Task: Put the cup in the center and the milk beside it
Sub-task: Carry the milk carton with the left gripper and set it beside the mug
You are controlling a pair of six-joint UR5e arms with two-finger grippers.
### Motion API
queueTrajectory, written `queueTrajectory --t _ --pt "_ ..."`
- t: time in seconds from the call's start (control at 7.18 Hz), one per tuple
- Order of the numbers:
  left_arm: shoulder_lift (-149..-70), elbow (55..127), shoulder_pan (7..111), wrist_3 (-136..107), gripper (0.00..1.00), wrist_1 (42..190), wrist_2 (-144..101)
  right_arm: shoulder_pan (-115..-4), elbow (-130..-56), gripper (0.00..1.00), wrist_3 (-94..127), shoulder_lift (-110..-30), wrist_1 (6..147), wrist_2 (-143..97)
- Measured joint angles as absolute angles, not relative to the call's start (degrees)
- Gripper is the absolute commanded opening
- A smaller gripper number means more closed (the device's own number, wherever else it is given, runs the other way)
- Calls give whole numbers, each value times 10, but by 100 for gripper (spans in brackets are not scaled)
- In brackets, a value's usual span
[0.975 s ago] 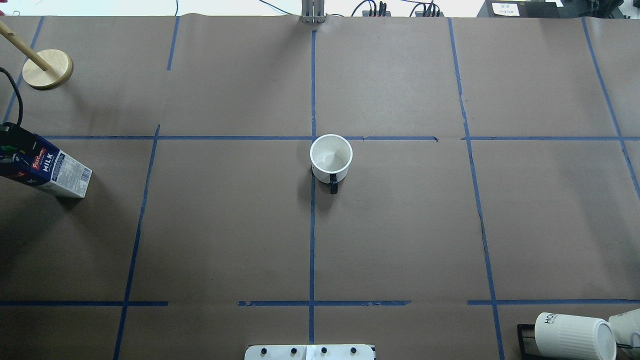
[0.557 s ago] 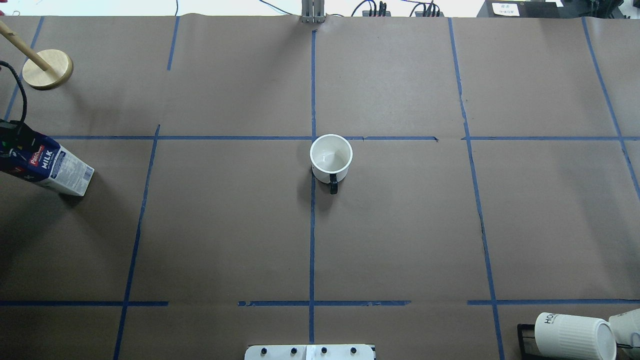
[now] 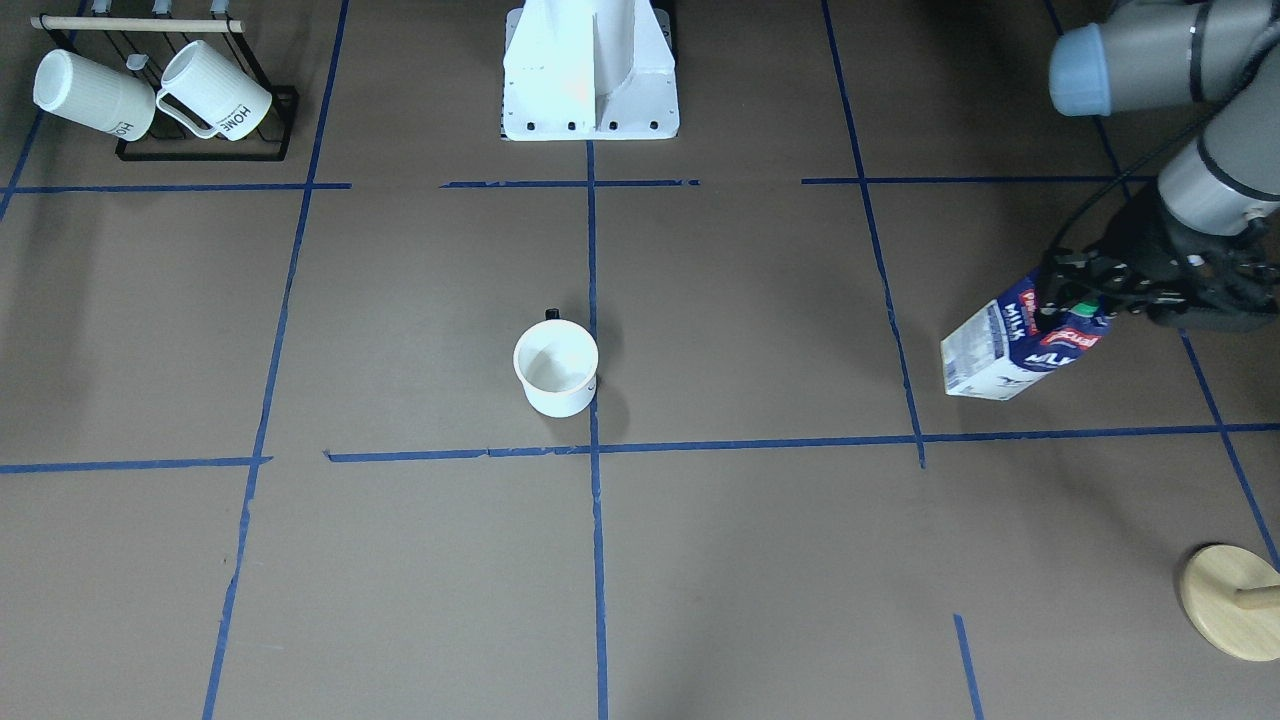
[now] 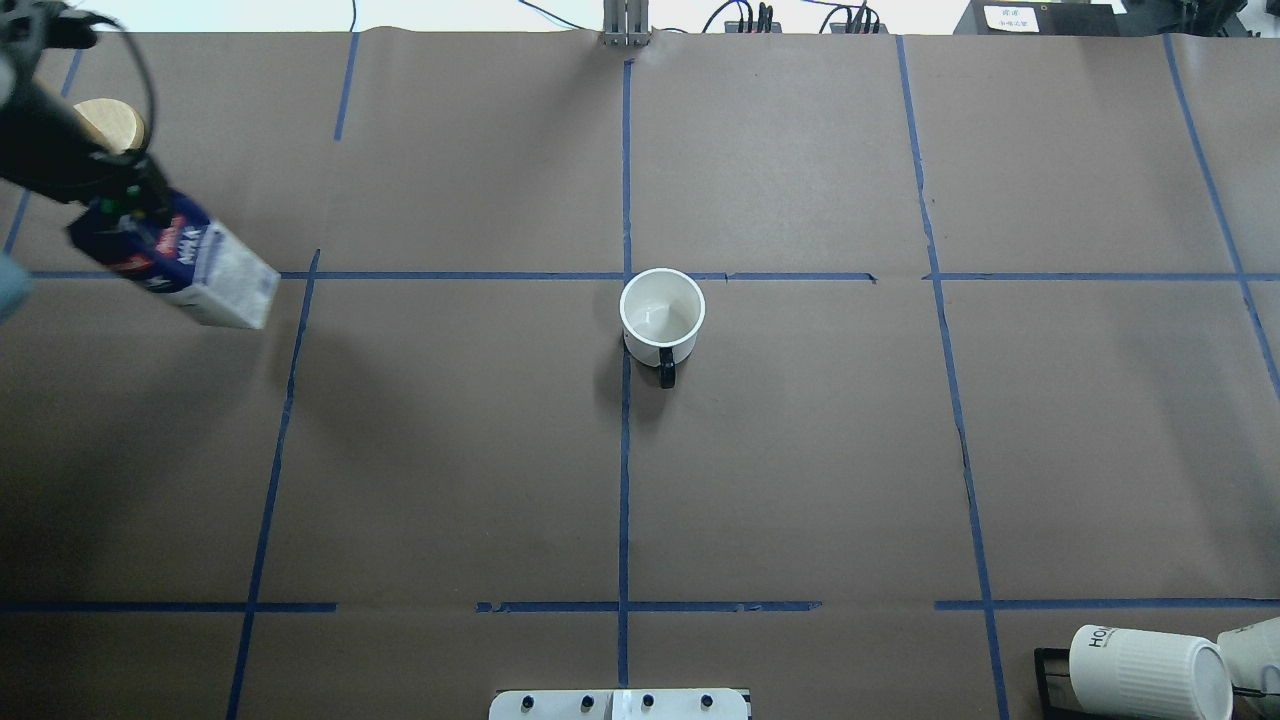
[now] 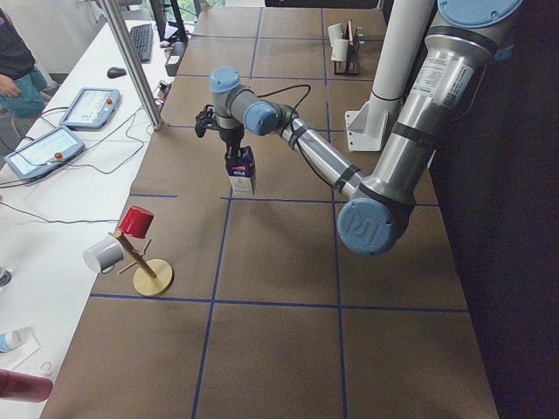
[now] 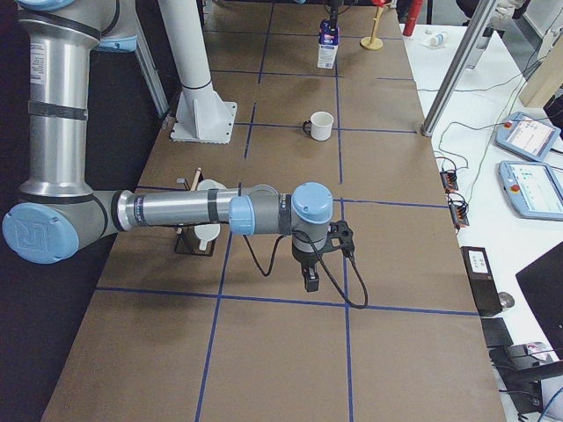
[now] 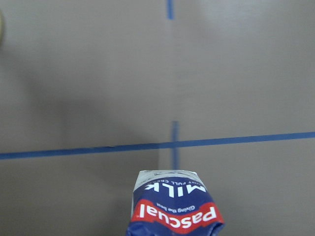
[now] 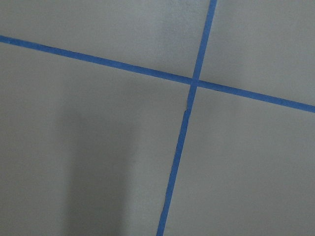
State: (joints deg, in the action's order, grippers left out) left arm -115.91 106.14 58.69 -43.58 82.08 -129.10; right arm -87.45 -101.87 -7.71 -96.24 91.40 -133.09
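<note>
I will use my left gripper to set the milk carton down against the white cup, by the blue tape crossing (image 3: 629,400).
The white cup (image 4: 662,315) stands upright, black handle toward the robot, just by the blue tape crossing that marks the center (image 4: 626,276); it also shows in the front view (image 3: 556,368). My left gripper (image 4: 125,205) is shut on the top of the dark blue milk carton (image 4: 190,265) and holds it over the table's left part, far from the cup. The carton shows in the front view (image 3: 1015,345) and the left wrist view (image 7: 174,206). My right gripper (image 6: 310,283) shows only in the exterior right view, high over bare paper; I cannot tell if it is open.
A wooden mug stand (image 3: 1228,612) sits at the far left corner, close behind the left arm. A black rack with ribbed HOME mugs (image 4: 1150,670) is at the near right. The robot base (image 3: 590,70) stands at the near middle edge.
The left gripper has carried the milk carton away from the left edge, farther from the robot and a little toward the middle. The cup has not moved.
</note>
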Motion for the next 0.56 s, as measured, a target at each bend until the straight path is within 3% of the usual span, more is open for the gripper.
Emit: queueTrajectory --t 0.56 --pt "-1372 950 442 -610 36 796 -1206 -874 -1017 99 -76 -962 914 -1332"
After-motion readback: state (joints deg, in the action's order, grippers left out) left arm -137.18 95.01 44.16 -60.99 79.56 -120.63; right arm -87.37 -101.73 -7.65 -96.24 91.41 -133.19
